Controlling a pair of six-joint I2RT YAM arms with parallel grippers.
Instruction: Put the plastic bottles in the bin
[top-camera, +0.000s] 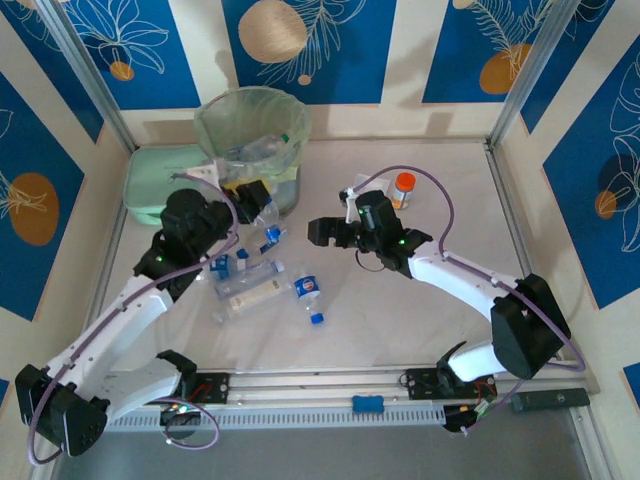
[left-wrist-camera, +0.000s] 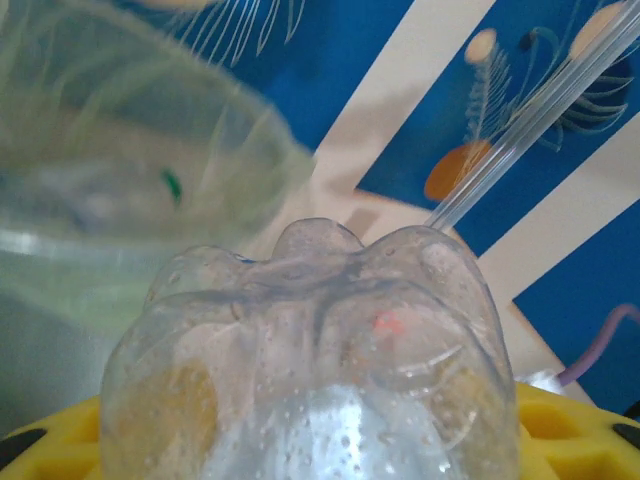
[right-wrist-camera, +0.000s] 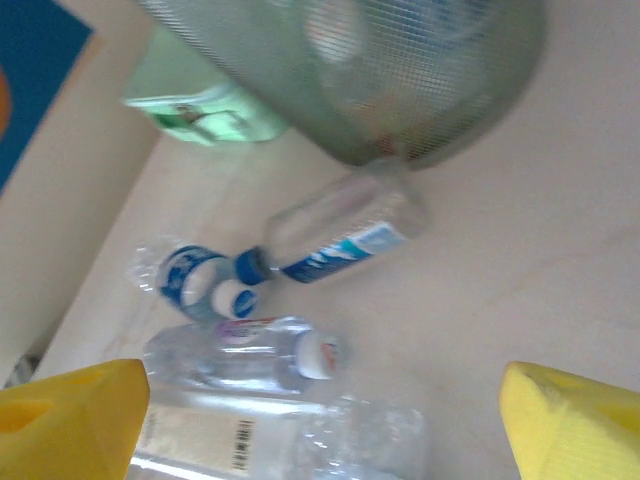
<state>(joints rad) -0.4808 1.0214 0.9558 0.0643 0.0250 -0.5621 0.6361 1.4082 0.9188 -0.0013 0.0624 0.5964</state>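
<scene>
The robot's left gripper will release the clear plastic bottle over the bottles inside the bin (top-camera: 281, 134) (left-wrist-camera: 172, 182), next to the green cap.
The bin (top-camera: 250, 128), round with a pale green liner, stands at the back left and holds several bottles. My left gripper (top-camera: 256, 198) is just in front of it, shut on a clear plastic bottle (left-wrist-camera: 320, 340). The bottle's ribbed base sits between the yellow fingers (left-wrist-camera: 575, 425), and the bin's bag (left-wrist-camera: 120, 190) is close at upper left. My right gripper (top-camera: 320, 232) hangs open over the middle of the table, with nothing between its fingers (right-wrist-camera: 70, 420). Below it lie a blue-labelled bottle (right-wrist-camera: 340, 238), a blue-capped one (right-wrist-camera: 185, 280) and two larger clear ones (right-wrist-camera: 250, 350).
A mint green box (top-camera: 160, 182) sits left of the bin. An orange-capped jar (top-camera: 402, 188) stands at the back, right of centre. Loose bottles (top-camera: 255, 290) lie between the two arms. A metal frame rail (top-camera: 505, 230) borders the table on the right.
</scene>
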